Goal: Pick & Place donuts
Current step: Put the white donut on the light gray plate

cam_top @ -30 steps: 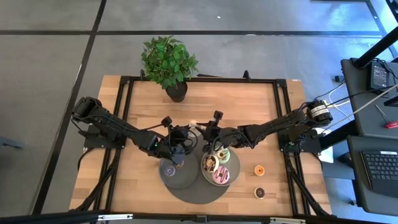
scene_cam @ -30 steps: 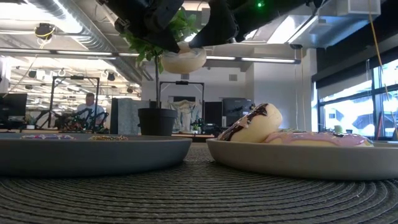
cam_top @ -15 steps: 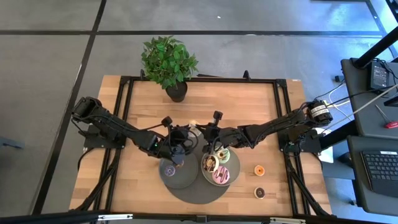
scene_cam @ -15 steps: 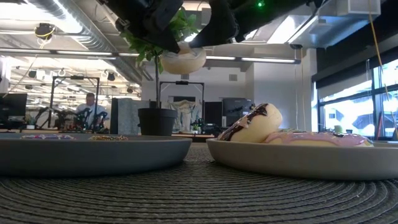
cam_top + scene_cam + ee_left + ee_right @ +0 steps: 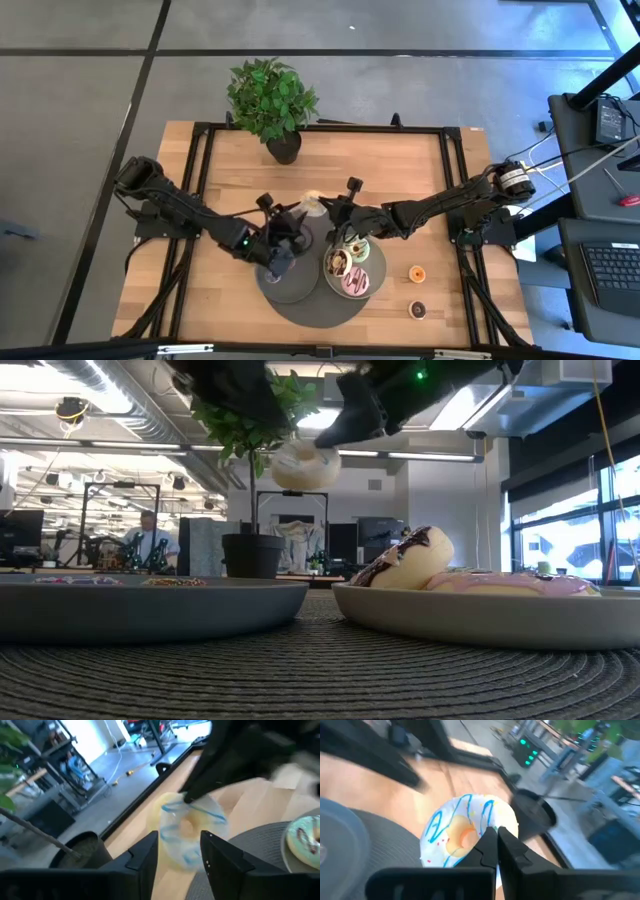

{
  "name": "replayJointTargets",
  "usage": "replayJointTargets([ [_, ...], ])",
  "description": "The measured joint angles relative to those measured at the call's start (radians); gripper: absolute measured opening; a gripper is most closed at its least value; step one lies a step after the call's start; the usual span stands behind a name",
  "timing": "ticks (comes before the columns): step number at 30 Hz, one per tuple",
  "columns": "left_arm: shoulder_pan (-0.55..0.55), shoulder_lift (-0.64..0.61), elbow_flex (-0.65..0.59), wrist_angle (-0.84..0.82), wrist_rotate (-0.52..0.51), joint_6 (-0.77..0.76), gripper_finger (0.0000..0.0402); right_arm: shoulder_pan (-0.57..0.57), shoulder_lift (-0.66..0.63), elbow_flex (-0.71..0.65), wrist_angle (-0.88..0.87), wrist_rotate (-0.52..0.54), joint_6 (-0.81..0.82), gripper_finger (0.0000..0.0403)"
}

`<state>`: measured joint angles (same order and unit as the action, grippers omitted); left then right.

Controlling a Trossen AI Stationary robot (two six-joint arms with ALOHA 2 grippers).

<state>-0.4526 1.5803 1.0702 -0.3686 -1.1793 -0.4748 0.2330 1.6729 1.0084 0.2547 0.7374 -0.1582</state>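
Next, my right gripper sets the cream donut, still above the round mat's far edge, down and lets go of it on the grey plate [image 5: 372, 266], in the spot between the green donut and the pink donut.
A cream donut [image 5: 457, 832] with blue icing lines hangs in the air above the far edge of the round mat [image 5: 310, 305], with my right gripper [image 5: 495, 837] shut on it. My left gripper [image 5: 177, 852] stands open just short of the donut [image 5: 192, 832], its fingers apart on either side and touching nothing. The right grey plate [image 5: 378, 275] holds the chocolate [image 5: 337, 262], green [image 5: 358, 249] and pink [image 5: 355, 283] donuts. An orange mini [image 5: 417, 272] and a dark brown mini [image 5: 417, 309] lie on the table. My right gripper pinches the cream donut's ring at one side [image 5: 487, 822] between its two shut fingers. The fingers slant down from the table's right. The donut hangs tilted below them [image 5: 305, 465], clear of the mat and plates, its hole facing outward.
The left grey plate [image 5: 150, 610] carries flat sprinkled minis [image 5: 75, 579]. A potted plant [image 5: 270, 100] stands at the table's far edge. Bare wood lies to the left of the mat and beyond the right plate.
My left gripper has opened, let go of the cream donut and drawn back toward the table's left and near side. The donut, before held level between both grippers, now hangs from my right gripper alone and has tipped, showing its hole.
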Motion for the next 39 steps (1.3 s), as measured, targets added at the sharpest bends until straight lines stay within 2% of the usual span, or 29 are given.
replayJointTargets([
  [3, -0.044, -0.001, 0.0, -0.029, -0.024, -0.017, 0.0152, 0.013, -0.022, 0.0, -0.084, 0.057, -0.007, 0.0004],
  [7, -0.092, -0.001, 0.0, -0.117, -0.06, -0.136, 0.0157, 0.038, -0.109, 0.0, -0.277, 0.026, 0.07, 0.0004],
  [11, -0.116, -0.001, 0.0, -0.165, -0.046, -0.255, 0.0155, 0.066, -0.24, 0.0, -0.519, -0.112, 0.27, 0.0004],
  [17, -0.117, -0.001, 0.0, -0.181, -0.025, -0.272, 0.015, 0.164, -0.36, -0.001, -0.829, -0.322, 0.446, 0.0004],
  [22, -0.111, -0.001, 0.0, -0.182, -0.023, -0.272, 0.0152, 0.275, -0.382, -0.045, -0.791, -0.395, 0.39, 0.0004],
  [26, -0.107, -0.001, 0.0, -0.182, -0.003, -0.272, 0.0151, 0.33, -0.383, -0.137, -0.746, -0.395, 0.4, 0.0004],
  [39, -0.049, -0.001, 0.0, -0.174, 0.101, -0.298, 0.0151, 0.343, -0.494, -0.507, -0.182, -0.414, 0.391, 0.0004],
])
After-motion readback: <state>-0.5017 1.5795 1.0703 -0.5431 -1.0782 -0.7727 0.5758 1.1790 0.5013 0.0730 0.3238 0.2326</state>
